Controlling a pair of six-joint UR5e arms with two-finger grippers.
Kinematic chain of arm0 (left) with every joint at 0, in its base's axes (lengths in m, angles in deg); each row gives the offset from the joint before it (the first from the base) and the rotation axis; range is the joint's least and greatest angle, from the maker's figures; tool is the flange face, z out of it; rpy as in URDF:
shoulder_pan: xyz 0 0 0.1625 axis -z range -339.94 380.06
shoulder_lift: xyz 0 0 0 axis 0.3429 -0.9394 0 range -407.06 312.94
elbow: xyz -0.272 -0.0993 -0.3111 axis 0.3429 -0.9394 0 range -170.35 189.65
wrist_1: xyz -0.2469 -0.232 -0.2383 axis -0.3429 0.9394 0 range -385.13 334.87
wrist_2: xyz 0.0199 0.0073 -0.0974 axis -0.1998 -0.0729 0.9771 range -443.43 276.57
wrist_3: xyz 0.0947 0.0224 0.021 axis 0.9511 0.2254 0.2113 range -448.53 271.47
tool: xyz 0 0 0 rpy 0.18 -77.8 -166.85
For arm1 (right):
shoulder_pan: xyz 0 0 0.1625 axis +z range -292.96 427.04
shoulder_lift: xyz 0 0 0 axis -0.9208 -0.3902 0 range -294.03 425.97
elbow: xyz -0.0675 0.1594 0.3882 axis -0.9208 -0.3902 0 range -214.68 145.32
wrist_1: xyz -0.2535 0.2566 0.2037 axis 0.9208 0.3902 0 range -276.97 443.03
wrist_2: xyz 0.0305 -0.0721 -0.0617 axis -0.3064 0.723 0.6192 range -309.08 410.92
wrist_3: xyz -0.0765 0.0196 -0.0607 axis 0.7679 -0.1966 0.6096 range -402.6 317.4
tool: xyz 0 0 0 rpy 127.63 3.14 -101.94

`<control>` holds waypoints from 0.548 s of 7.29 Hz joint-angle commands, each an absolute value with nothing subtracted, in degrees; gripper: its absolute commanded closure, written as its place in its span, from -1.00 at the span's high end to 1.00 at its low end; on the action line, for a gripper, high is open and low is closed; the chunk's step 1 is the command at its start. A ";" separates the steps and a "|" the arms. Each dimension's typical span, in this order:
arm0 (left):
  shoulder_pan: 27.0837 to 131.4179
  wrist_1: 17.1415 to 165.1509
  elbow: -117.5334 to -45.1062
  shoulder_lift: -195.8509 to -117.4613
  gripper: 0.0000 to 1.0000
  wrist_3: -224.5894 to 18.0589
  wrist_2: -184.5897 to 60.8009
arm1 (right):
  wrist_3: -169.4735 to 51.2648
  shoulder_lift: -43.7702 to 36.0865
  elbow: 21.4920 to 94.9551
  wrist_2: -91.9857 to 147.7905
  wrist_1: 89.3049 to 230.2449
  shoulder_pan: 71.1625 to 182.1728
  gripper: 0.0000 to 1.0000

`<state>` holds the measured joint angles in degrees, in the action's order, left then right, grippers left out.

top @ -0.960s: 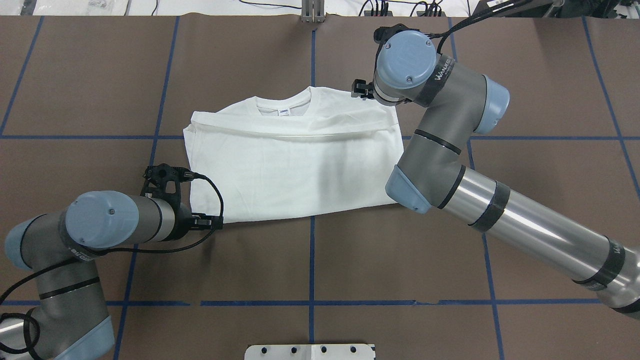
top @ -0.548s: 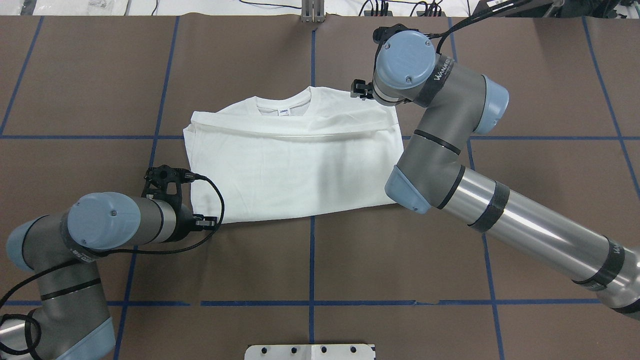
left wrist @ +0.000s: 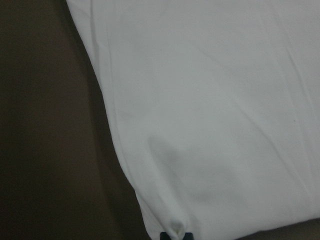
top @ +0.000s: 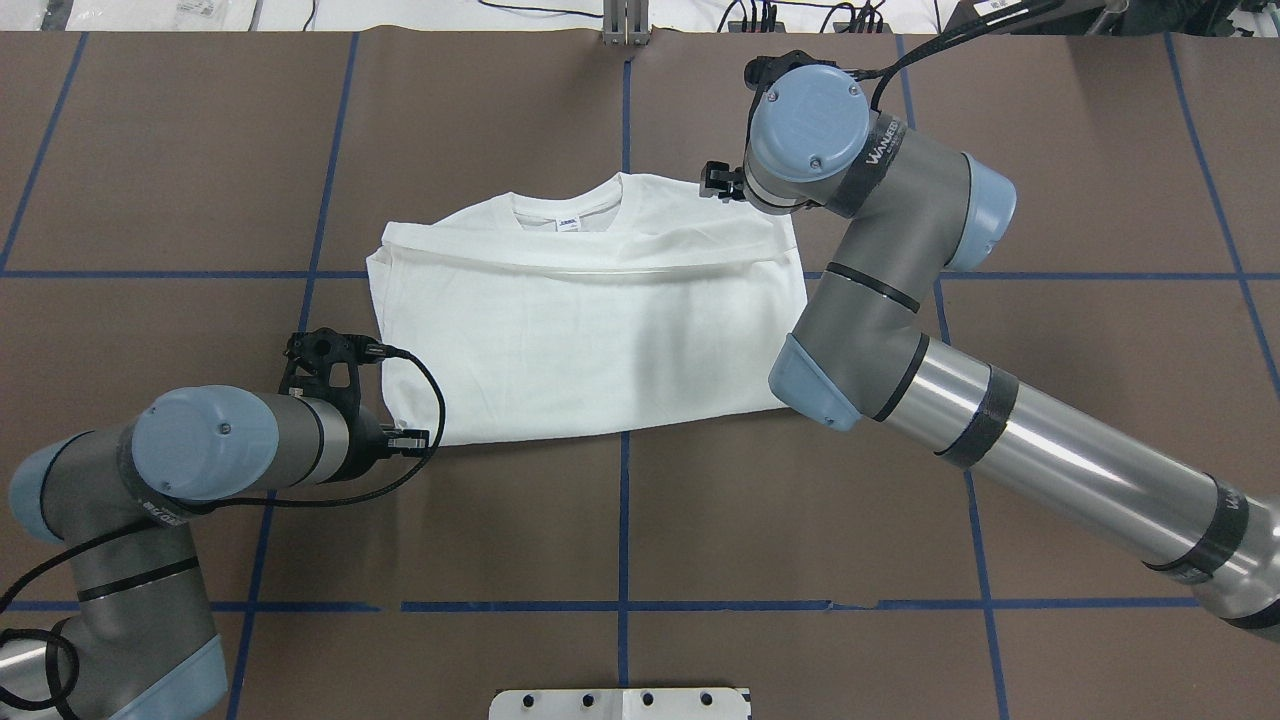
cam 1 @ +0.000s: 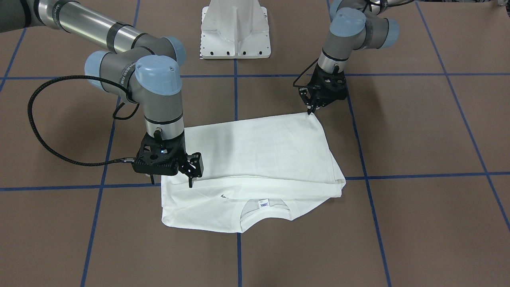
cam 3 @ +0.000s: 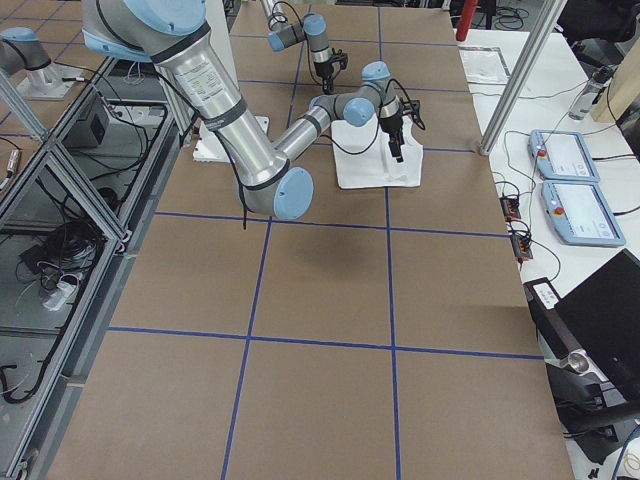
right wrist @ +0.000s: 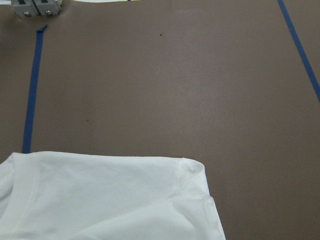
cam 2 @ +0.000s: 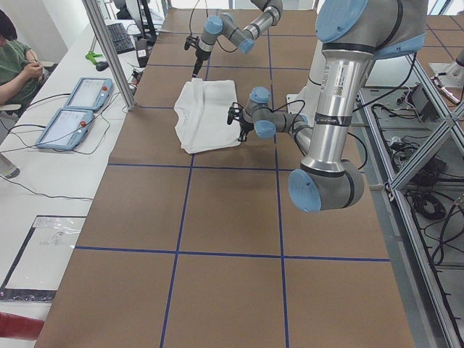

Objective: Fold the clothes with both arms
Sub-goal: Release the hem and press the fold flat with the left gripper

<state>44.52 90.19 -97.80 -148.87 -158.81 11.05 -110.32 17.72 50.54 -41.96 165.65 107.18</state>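
Next, my left gripper releases the corner of the T-shirt on the bare brown tabletop [cam 1: 400, 251] beyond the blue tape crossing.
The white T-shirt [top: 590, 330] lies folded flat mid-table, collar and neck label on its far side; it also shows in the front view [cam 1: 263, 151]. My left gripper [cam 1: 310, 111] is shut on the shirt's near-left corner, low at the table. The left wrist view shows a pinch of cloth [left wrist: 210, 100] between the fingertips [left wrist: 175, 235]. My right gripper [cam 1: 171, 182] hangs open just above the shirt's far-right corner, its fingers apart. The right wrist view shows that corner [right wrist: 100, 200] and bare table, no fingers.
The white metal pedestal [cam 1: 235, 32] stands at the table's near edge by the robot. The brown tabletop [top: 900, 520] carries blue tape lines. An operator [cam 2: 14, 58] and two tablets [cam 2: 72, 109] are on a side bench beyond the far edge.
The left wrist has shifted slightly at the shirt's near-left corner. The right wrist has not moved. The shirt lies as before.
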 commanded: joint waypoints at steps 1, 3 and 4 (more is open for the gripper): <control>45.36 90.09 -98.45 -146.75 -1.00 -155.54 10.97 | -110.45 17.80 50.57 -41.89 165.56 106.94 1.00; 53.41 90.27 -97.76 -145.50 -1.00 -141.35 10.88 | -110.80 17.80 50.66 -41.89 165.56 106.76 1.00; 59.11 90.53 -94.10 -145.67 -1.00 -135.27 10.97 | -111.07 17.71 51.01 -41.89 165.56 106.68 1.00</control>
